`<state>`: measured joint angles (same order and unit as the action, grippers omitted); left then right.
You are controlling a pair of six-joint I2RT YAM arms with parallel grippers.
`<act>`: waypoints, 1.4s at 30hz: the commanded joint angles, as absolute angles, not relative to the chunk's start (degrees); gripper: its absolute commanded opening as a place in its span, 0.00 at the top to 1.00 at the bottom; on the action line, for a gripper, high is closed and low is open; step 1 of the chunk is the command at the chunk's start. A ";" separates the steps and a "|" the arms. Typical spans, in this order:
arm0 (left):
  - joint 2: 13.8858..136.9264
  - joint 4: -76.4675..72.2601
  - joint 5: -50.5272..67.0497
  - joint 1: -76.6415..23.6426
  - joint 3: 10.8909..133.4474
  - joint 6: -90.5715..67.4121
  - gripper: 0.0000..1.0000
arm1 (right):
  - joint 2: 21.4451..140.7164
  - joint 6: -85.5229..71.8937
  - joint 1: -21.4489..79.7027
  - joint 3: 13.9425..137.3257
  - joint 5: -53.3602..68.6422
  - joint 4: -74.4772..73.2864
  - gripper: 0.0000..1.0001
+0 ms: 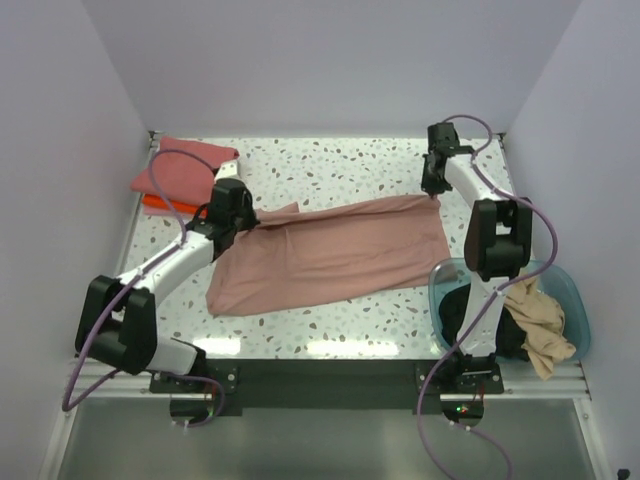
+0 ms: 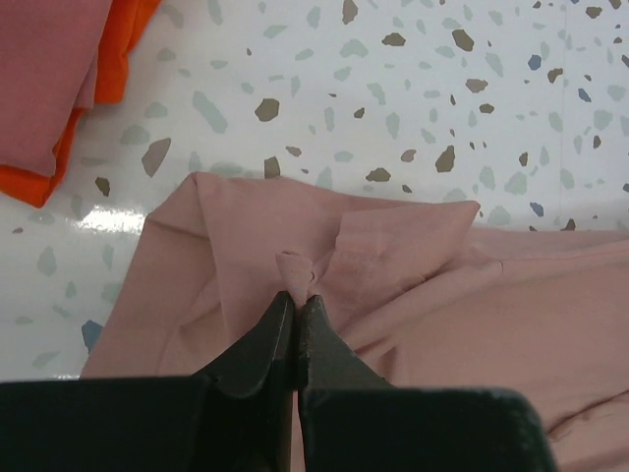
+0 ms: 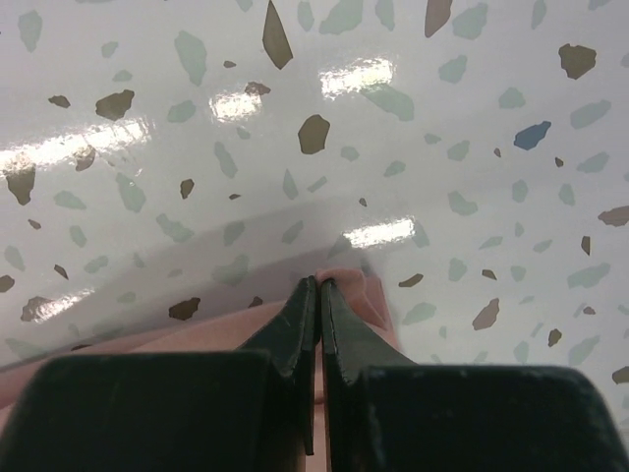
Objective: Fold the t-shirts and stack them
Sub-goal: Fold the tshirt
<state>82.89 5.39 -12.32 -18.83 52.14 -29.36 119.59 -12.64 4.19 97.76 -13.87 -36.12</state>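
A flap of the dusty pink t-shirt is bunched up by its far edge, so the robot's left gripper, which already holds the flap, needs to pull it toward the t-shirt's near edge (image 1: 266, 308).
A dusty pink t-shirt (image 1: 330, 255) lies stretched across the speckled table (image 1: 340, 165), folded lengthwise. My left gripper (image 2: 298, 293) is shut on a pinched bit of its left end (image 2: 295, 265), by the upper left corner of the cloth. My right gripper (image 3: 318, 283) is shut on the shirt's far right corner (image 3: 366, 291); in the top view it sits at the cloth's upper right (image 1: 433, 197). A coral red t-shirt (image 1: 185, 165) lies folded on an orange one (image 1: 157, 204) at the back left. A tan shirt (image 1: 540, 325) and a black one (image 1: 462, 315) lie in the tub.
A translucent blue plastic tub (image 1: 572, 290) stands at the front right beside the right arm's base. White walls close in the table on three sides. The folded pile shows at the upper left of the left wrist view (image 2: 59, 88).
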 commanded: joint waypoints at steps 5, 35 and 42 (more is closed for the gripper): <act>70.85 3.78 -14.68 -20.92 42.56 -33.83 1.00 | 114.26 -10.55 4.48 95.72 -13.98 -37.18 1.00; 47.81 26.10 -16.68 -34.28 31.98 -47.02 0.24 | 104.86 -15.64 4.48 85.52 -16.46 -37.00 0.01; 64.31 20.94 -19.43 -34.10 40.59 -44.66 0.00 | 95.55 -14.85 9.21 77.44 -9.15 -34.19 0.01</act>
